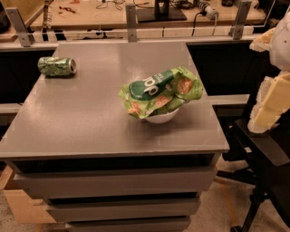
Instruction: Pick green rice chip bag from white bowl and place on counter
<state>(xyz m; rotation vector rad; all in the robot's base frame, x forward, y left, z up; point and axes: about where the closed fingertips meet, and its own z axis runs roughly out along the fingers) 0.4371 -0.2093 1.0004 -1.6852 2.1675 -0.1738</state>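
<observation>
The green rice chip bag is next for my gripper. Next, I grab it by its crumpled top (pixel 176 79), just beside the end of the dark-green logo that is nearer the black office chair.
The green rice chip bag (pixel 159 92) lies crumpled on top of the white bowl (pixel 162 117) and hides most of it; only the bowl's lower front shows. Both sit on the grey counter (pixel 86 113), right of its middle. The bag's dark-green logo faces up. My gripper (pixel 268 105) shows as pale cream parts at the right edge of the view. It is beyond the counter's right side, well apart from the bag, and holds nothing that I can see.
A small green drink can (pixel 57 66) lies on its side at the counter's far left. A black office chair (pixel 260 149) stands right of the counter, under the gripper. A cluttered wooden bench (pixel 136 13) with metal posts runs behind. Grey drawer fronts (pixel 113 181) are below.
</observation>
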